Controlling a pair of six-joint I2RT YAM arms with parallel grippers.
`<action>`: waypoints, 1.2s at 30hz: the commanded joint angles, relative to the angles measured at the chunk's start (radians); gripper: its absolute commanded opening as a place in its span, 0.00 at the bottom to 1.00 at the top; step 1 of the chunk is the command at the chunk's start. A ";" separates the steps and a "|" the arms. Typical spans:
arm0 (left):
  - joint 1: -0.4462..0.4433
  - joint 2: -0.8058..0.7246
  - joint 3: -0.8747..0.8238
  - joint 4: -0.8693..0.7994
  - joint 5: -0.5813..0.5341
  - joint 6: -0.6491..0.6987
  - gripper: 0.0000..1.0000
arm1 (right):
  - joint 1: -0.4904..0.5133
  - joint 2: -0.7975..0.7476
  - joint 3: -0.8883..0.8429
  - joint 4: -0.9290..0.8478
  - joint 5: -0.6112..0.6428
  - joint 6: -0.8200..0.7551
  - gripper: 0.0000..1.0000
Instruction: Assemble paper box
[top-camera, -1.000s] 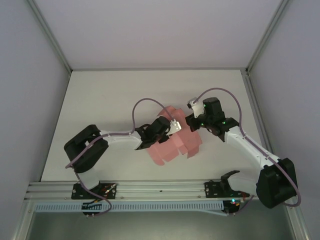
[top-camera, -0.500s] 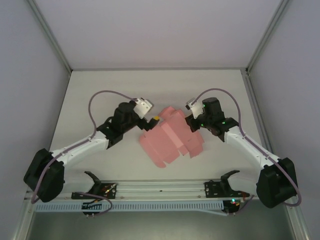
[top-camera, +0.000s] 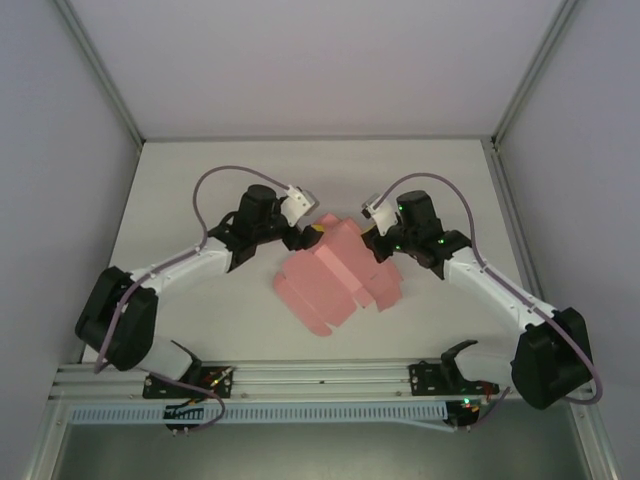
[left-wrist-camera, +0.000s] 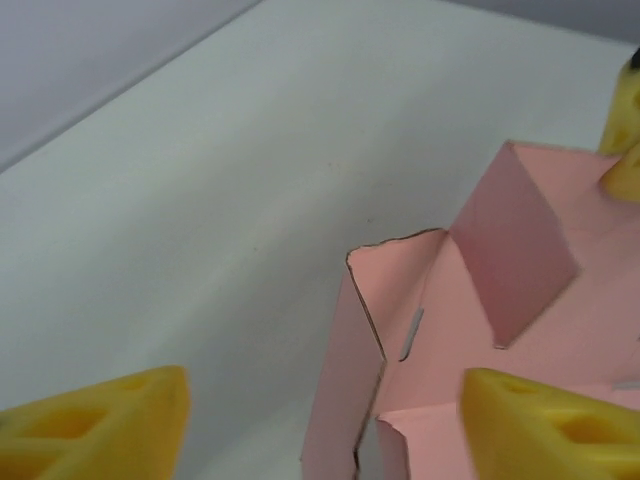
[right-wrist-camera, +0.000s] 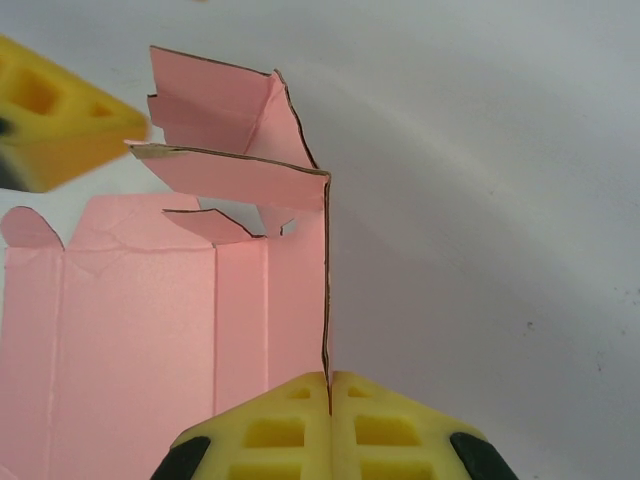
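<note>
The paper box lies slanted between my grippers. Next, my right gripper takes the box's upright side panel (right-wrist-camera: 322, 280) again and turns it straighter before my left gripper folds the box's end.
The paper box (top-camera: 335, 278) is a partly folded pink card sheet lying mid-table, with some flaps raised at its far end. My right gripper (top-camera: 372, 240) is shut on the edge of an upright side panel, and the yellow pads (right-wrist-camera: 329, 395) pinch the card's thin edge (right-wrist-camera: 326, 290). My left gripper (top-camera: 308, 235) is open at the sheet's far left corner. Its yellow fingers (left-wrist-camera: 100, 425) stand wide apart on either side of a raised pink wall (left-wrist-camera: 350, 370), not touching it. In the right wrist view, one left finger (right-wrist-camera: 60, 115) sits beside the folded flaps (right-wrist-camera: 225, 135).
The white table (top-camera: 200, 180) is enclosed by grey walls with metal corner posts (top-camera: 100, 75). An aluminium rail (top-camera: 320, 375) runs along the near edge between the arm bases. Purple cables (top-camera: 215, 185) loop above both wrists.
The left arm has swung off the sheet, out to the left, then in to the sheet's far left corner. The sheet and the right gripper have shifted slightly left.
</note>
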 joint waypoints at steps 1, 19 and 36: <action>0.001 0.042 0.052 -0.042 -0.007 0.041 0.49 | 0.006 0.000 0.034 -0.027 -0.036 -0.031 0.00; 0.029 -0.058 -0.042 0.026 -0.015 0.074 0.00 | 0.010 -0.073 -0.023 -0.142 0.104 -0.044 0.22; 0.052 -0.117 -0.105 0.013 -0.031 -0.062 0.62 | 0.266 -0.076 -0.079 -0.010 0.694 -0.237 0.00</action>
